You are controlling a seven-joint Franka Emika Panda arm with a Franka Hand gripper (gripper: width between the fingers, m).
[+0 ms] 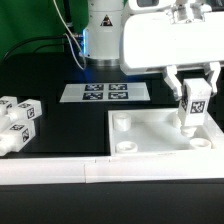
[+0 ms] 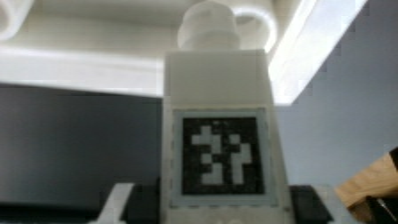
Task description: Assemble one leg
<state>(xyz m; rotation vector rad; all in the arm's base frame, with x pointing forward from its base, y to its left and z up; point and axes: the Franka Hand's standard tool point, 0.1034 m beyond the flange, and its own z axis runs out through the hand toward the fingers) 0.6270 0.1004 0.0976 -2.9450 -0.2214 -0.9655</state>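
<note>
Next, my gripper lets go of the leg at the white panel's near corner socket [image 1: 199, 142] [image 2: 253, 25], which is just below the lower end of the leg.
My gripper [image 1: 192, 88] is shut on a leg [image 1: 194, 106], a chunky white post with a black-and-white tag, and holds it upright over the near right corner of the white square panel [image 1: 160, 138]. The leg's lower end is at or just above that corner's socket; I cannot tell whether it touches. In the wrist view the leg [image 2: 217, 120] fills the middle, clamped between my fingers [image 2: 134, 200], with its tip pointing at the white panel's rim [image 2: 80, 60]. Three more legs [image 1: 18, 118] lie at the exterior view's left.
The marker board [image 1: 104, 93] lies flat behind the panel, near the arm's base. A white rail [image 1: 70, 170] runs along the table's front edge. Round sockets [image 1: 122, 122] stand at the panel's other corners.
</note>
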